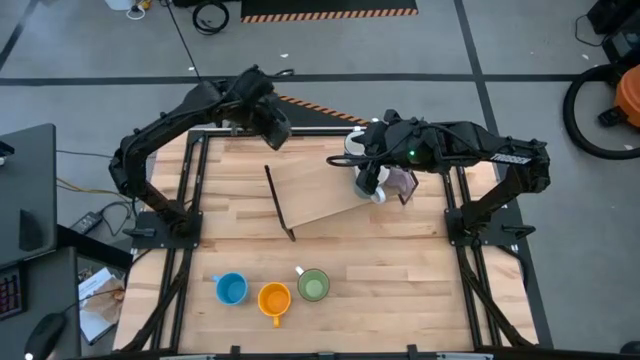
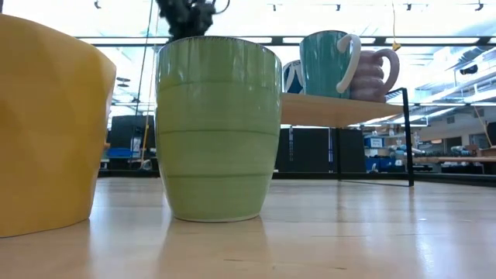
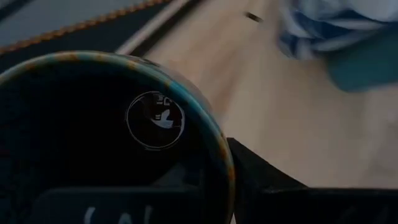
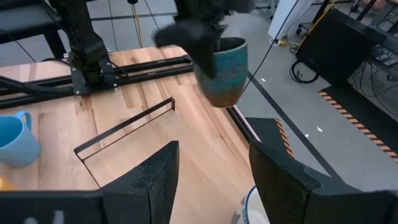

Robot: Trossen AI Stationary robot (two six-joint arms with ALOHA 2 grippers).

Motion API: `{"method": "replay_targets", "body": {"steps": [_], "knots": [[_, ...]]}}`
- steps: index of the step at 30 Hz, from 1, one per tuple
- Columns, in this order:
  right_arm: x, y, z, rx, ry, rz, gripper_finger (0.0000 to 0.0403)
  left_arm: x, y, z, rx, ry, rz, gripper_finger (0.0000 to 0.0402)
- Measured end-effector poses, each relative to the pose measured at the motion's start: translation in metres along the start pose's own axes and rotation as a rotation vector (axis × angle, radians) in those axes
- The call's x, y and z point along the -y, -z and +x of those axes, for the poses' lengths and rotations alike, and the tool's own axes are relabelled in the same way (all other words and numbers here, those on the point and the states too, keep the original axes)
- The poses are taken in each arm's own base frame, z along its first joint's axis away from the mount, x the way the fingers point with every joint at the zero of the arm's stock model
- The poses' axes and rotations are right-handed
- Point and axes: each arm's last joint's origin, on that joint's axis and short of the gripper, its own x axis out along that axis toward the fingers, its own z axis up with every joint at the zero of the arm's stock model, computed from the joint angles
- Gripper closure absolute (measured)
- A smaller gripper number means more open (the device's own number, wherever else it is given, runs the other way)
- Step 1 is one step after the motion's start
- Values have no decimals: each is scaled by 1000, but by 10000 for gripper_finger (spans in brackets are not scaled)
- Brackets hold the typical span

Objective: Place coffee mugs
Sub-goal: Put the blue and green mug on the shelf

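Next, my left gripper lets go of the dark mug on the raised wooden shelf [image 1: 322,154] [image 3: 273,93], beside the patterned mug.
My left gripper [image 1: 272,122] hangs over the table's far edge, shut on a dark mug with a teal glaze [image 4: 227,71]. My right gripper [image 4: 211,180] is open above the right end of a raised wooden shelf [image 1: 320,195], touching nothing. A white-rimmed mug [image 1: 355,146] and a lilac mug [image 1: 402,184] stand on that shelf beside it. The low view shows a teal mug with a white handle [image 2: 325,62], a lilac mug [image 2: 377,74] and a patterned mug [image 2: 292,76] on the shelf. Blue [image 1: 231,289], orange [image 1: 274,298] and green [image 1: 313,285] mugs stand upright on the near tabletop. My left gripper holds the dark mug by its rim [image 3: 214,143], one finger inside the hollow and one outside. The fingers come from above, slanting down. The mug is lifted clear of the table and hangs tilted below the gripper [image 4: 199,37].
The shelf stands on a thin black frame [image 1: 278,200] in the middle of the table. Black rails [image 1: 190,200] run along both table sides. Bare wood lies between the shelf and the three near mugs. Another table [image 1: 30,190] with clutter stands to the left.
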Motion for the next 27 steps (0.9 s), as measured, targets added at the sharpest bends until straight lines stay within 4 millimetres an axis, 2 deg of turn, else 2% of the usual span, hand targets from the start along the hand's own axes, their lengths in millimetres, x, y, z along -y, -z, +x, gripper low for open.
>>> {"method": "replay_targets", "body": {"steps": [7, 14, 23, 27], "knots": [[0, 0, 0, -2, -1, -12, 202, 43, 4, -12, -59, 159, 39, 357], [0, 0, 0, -4, -15, -15, 202, 82, 8, 2, -77, 237, 122, 357], [-5, 0, -2, 2, -40, -4, 202, 100, -4, 28, 16, 265, 170, 357], [-7, 1, -3, 3, -43, -6, 202, 103, -5, 41, 6, 268, 186, 357]]}}
